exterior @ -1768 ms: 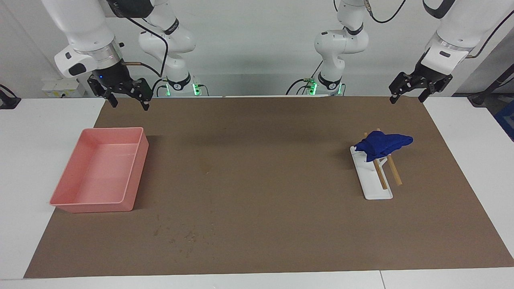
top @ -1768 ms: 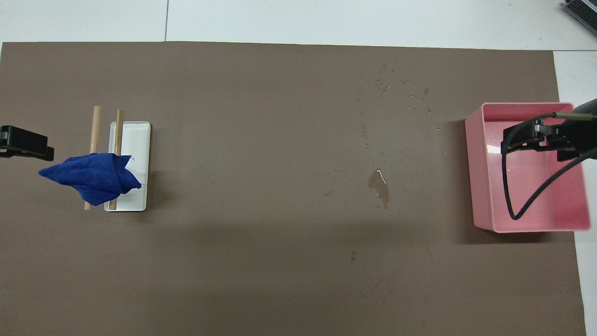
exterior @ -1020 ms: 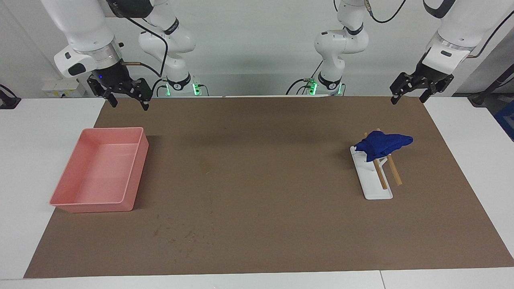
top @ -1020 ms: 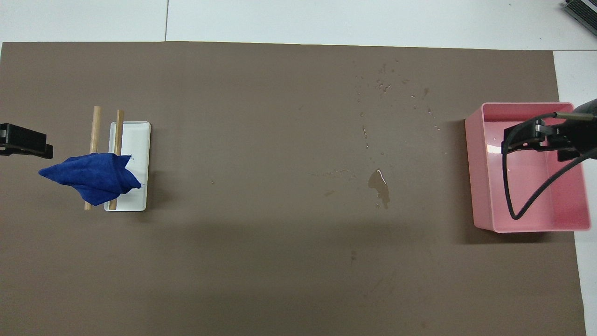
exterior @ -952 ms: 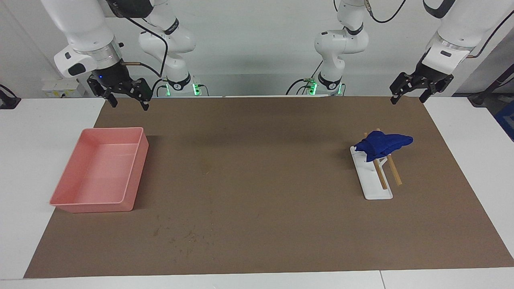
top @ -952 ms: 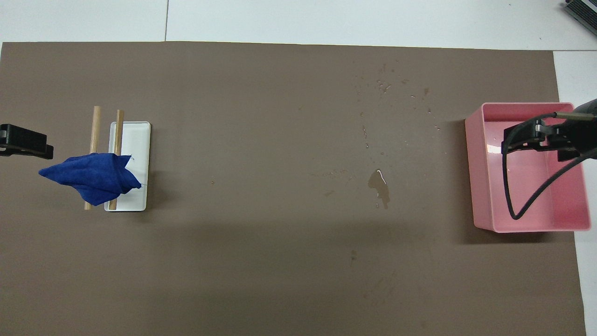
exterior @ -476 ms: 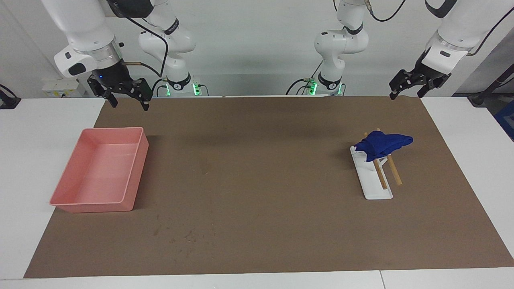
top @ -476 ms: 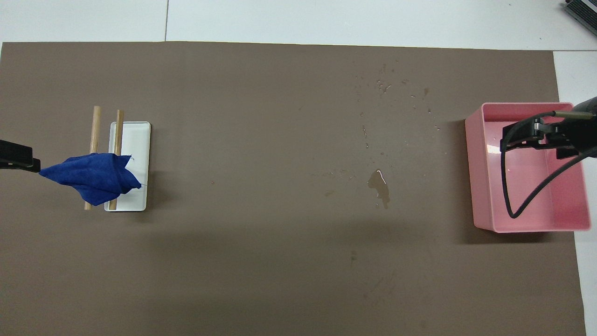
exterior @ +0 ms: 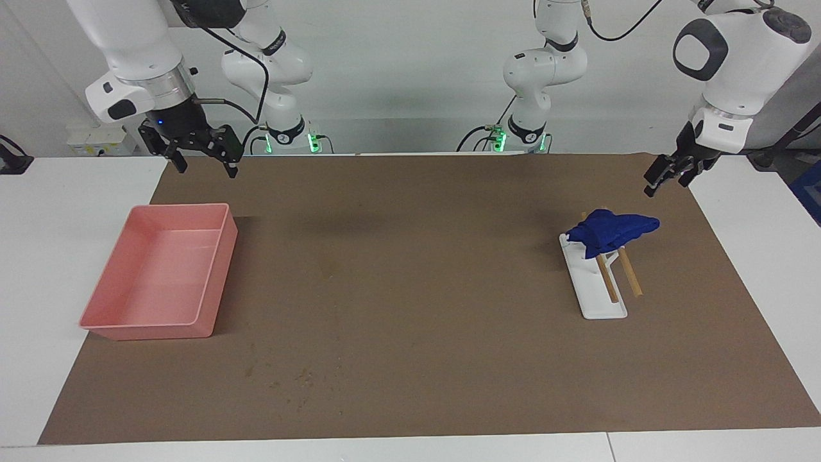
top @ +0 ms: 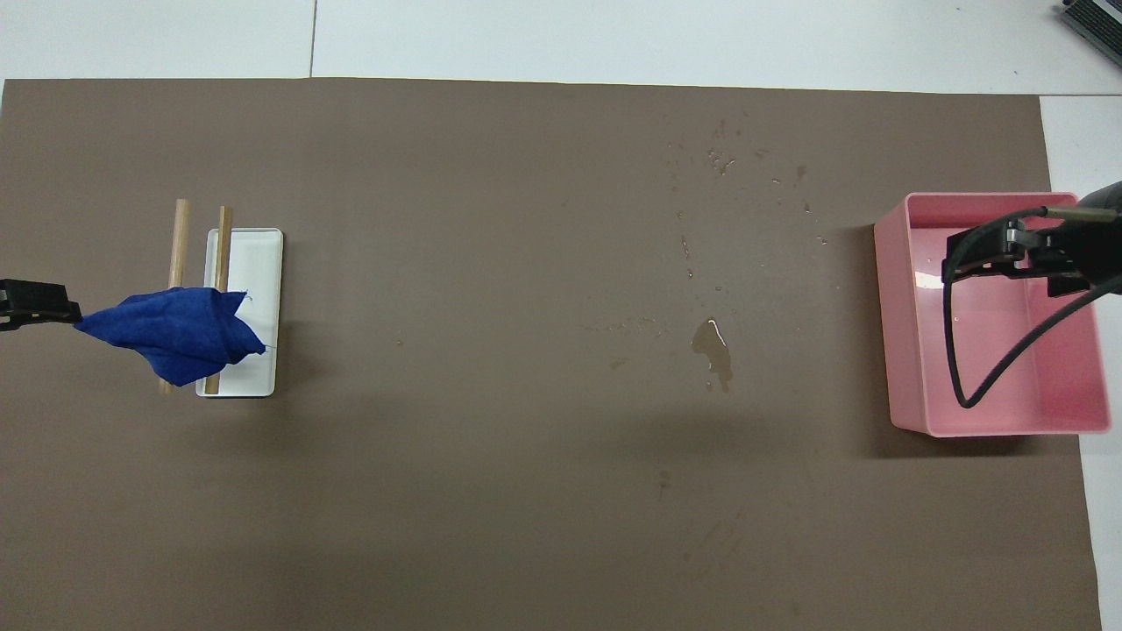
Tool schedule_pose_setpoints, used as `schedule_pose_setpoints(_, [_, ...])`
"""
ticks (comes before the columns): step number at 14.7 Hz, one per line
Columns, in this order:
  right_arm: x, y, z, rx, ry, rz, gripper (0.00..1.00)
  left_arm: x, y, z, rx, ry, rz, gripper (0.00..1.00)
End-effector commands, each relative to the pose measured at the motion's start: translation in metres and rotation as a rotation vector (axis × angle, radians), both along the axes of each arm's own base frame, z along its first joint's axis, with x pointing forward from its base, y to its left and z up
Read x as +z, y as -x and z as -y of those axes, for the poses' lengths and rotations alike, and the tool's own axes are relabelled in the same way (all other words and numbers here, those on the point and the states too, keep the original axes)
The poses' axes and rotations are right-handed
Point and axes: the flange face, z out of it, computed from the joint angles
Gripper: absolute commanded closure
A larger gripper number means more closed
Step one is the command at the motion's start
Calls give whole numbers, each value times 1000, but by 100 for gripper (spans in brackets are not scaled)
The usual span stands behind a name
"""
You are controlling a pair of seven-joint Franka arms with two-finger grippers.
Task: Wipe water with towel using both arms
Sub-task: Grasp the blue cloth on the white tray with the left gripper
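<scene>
My left gripper moves in past the towel's tip next and closes on the towel's outer end [top: 131,314], just short of the outer wooden rod.
The deep-blue towel [exterior: 612,231] hangs bunched over two wooden rods [exterior: 630,273] of a white rack [exterior: 593,292] toward the left arm's end of the table; it also shows in the overhead view [top: 175,335]. My left gripper [exterior: 667,185] is open and empty, in the air just off the towel's outer tip, and shows at the frame edge in the overhead view [top: 35,302]. My right gripper [exterior: 206,167] is open and empty, raised over the pink tray [exterior: 215,269]. A water puddle [top: 712,346] and scattered drops [top: 720,162] lie on the brown mat.
The pink tray [top: 894,350] stands at the right arm's end of the mat, with my right gripper [top: 1008,254] and its black cable above it. The brown mat [top: 482,482] covers most of the white table.
My left arm has turned its wrist and brought its gripper down and closer to the towel's outer tip. The right gripper, towel and tray have stayed in place.
</scene>
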Motion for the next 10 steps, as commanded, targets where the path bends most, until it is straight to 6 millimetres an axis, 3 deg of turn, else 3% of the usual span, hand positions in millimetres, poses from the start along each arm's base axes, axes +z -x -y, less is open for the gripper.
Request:
schedule_pose_setpoints(1, [2, -6, 6, 5, 4, 1, 0, -26, -10, -20, 95, 39, 19, 0])
schedule_pose_setpoints(3, [5, -7, 8, 2, 12, 1, 0, -52, -13, -39, 196, 182, 64, 0])
schedule_pose_setpoints(5, [8, -6, 9, 1, 0, 8, 0, -76, -17, -42, 191, 187, 74, 0])
schedule_pose_setpoints(8, [7, 11, 14, -2, -3, -18, 0, -105, -17, -45, 220, 207, 54, 0])
schedule_pose_setpoints(10, [-3, 18, 29, 23, -5, -29, 0, -121, -10, -41, 314, 334, 61, 0])
